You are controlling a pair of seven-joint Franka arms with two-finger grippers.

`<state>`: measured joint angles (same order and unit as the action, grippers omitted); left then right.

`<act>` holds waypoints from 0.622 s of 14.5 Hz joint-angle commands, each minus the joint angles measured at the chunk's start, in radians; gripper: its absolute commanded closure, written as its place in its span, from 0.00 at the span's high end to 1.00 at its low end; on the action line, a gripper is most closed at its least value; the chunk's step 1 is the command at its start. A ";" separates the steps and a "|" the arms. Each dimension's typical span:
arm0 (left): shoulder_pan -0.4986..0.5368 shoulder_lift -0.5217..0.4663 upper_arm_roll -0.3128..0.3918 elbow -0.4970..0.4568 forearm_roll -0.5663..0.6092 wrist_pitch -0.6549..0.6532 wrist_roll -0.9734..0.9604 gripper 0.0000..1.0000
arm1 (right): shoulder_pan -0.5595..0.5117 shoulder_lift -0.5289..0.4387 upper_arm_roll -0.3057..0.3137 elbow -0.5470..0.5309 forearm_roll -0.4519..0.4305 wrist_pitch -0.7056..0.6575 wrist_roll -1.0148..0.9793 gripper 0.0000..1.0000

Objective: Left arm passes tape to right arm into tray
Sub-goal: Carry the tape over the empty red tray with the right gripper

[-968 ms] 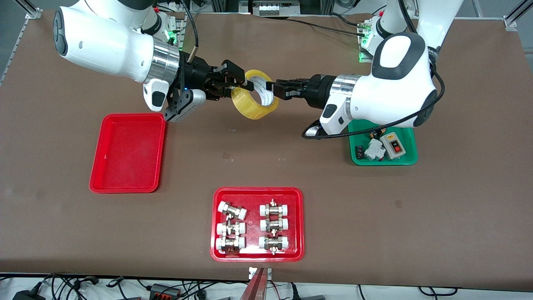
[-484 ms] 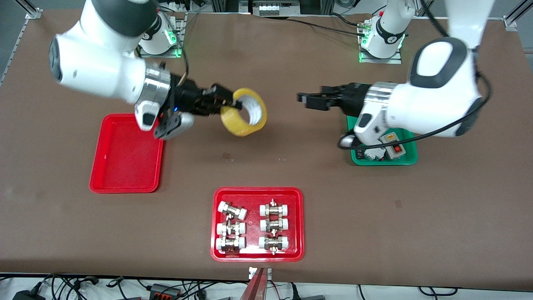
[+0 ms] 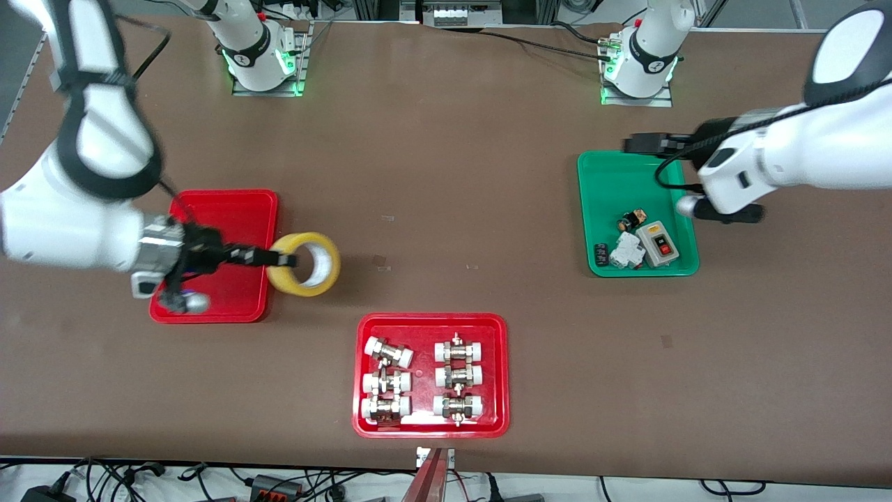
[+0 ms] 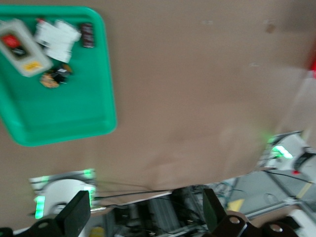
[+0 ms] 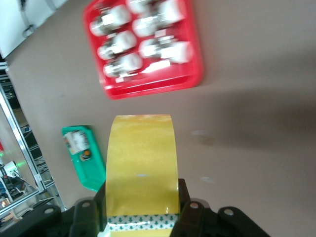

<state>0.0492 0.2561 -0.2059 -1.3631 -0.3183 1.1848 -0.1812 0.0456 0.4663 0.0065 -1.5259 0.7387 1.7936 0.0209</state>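
Note:
The yellow tape, now in the air just off the tray's edge, will be let go by my right gripper in the middle of the plain red tray (image 3: 213, 250).
The yellow tape (image 3: 293, 284) hangs in the air with my right gripper (image 3: 282, 260) shut on its rim. It is just off the edge of the plain red tray (image 3: 237, 209), on the side toward the left arm's end. In the right wrist view the tape (image 5: 142, 163) fills the gap between the black fingers (image 5: 190, 207) of the right gripper (image 5: 142, 210). My left gripper (image 3: 631, 144) is open and holds nothing, over the edge of the green tray. Its two fingers (image 4: 74, 219) stand wide apart in the left wrist view, the left gripper (image 4: 143, 217) empty.
A green tray (image 3: 613, 188) with a switch box and small parts lies under the left arm, and shows in the left wrist view as the green tray (image 4: 64, 113). A red tray of white-capped fittings (image 3: 430, 322) sits near the front camera.
The left gripper opened, let go of the tape and drew back over the green tray. The right arm carried the tape down to the plain red tray's edge.

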 commanded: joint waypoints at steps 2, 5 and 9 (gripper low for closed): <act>0.049 -0.037 -0.003 -0.014 0.221 0.001 0.236 1.00 | -0.206 0.098 0.021 0.018 -0.001 -0.147 -0.190 0.25; 0.051 -0.093 -0.007 -0.089 0.321 0.146 0.278 1.00 | -0.334 0.191 0.021 0.016 -0.005 -0.212 -0.408 0.25; 0.057 -0.294 -0.012 -0.397 0.327 0.398 0.344 1.00 | -0.418 0.273 0.021 -0.005 -0.021 -0.218 -0.617 0.25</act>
<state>0.0986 0.1304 -0.2107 -1.5342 -0.0120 1.4569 0.1159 -0.3443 0.7211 0.0029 -1.5338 0.7302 1.5978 -0.5307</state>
